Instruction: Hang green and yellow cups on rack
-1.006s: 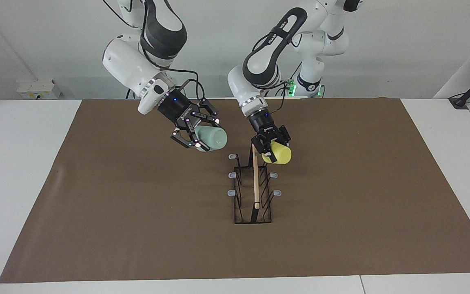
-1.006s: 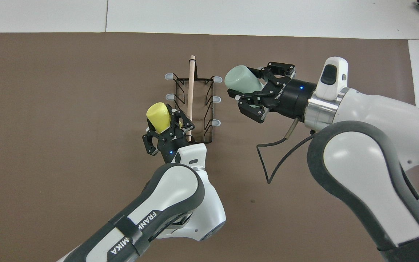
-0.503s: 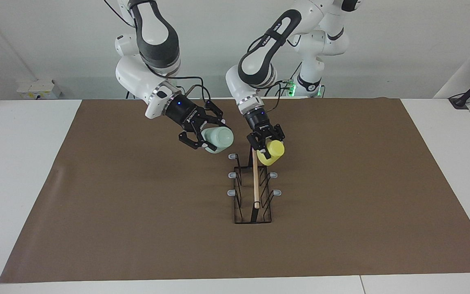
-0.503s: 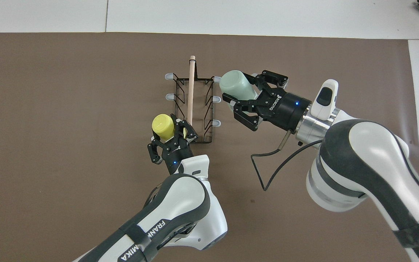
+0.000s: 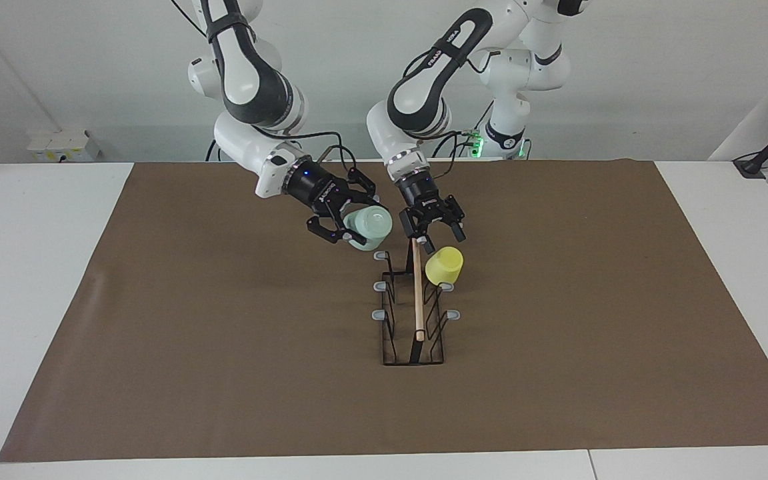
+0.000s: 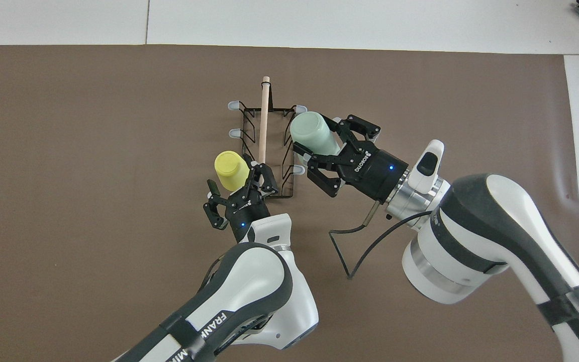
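Observation:
Next, my right gripper puts the mint green cup down on the rack's bare peg [image 6: 296, 173] opposite the yellow cup.
The black wire rack [image 5: 417, 300] with its wooden rod stands mid-table; it also shows in the overhead view [image 6: 263, 125]. The yellow cup [image 5: 444, 265] [image 6: 230, 170] sits mouth-down on the rack's prong nearest the robots, on the side toward the left arm's end. My left gripper [image 5: 439, 239] is open just above that cup, no longer holding it [image 6: 239, 182]. My right gripper [image 5: 356, 223] is shut on the mint green cup [image 5: 371, 227], tilted, over the prongs on the rack's side toward the right arm's end [image 6: 312, 134].
A brown mat [image 5: 224, 367] covers the table, with white table surface [image 5: 37, 267] around it. Several grey-tipped prongs of the rack are bare. A cable [image 6: 360, 241] hangs from the right wrist.
My left gripper set the yellow cup on the prong, opened and drew back toward the robots. My right gripper carried the green cup closer in over the rack.

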Motion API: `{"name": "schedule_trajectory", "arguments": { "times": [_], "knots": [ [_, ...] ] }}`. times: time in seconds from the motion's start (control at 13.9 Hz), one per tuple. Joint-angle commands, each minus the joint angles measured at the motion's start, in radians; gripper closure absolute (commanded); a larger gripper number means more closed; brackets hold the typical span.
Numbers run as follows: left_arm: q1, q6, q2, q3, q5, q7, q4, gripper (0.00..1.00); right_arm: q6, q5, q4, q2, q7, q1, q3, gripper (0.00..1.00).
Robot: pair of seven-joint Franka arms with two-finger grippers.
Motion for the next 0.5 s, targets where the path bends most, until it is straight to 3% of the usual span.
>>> {"name": "schedule_trajectory", "arguments": {
  "times": [0.0,0.43],
  "knots": [
    [0.024,0.021,-0.029,0.003,-0.113,0.167,0.051,0.00,-0.059,0.095,-0.069,-0.028,-0.085,0.006,-0.004,0.53],
    [0.063,0.174,-0.115,0.081,-0.303,0.554,0.067,0.00,-0.156,0.187,-0.142,-0.001,-0.249,0.006,-0.005,0.56]
  ]
}}
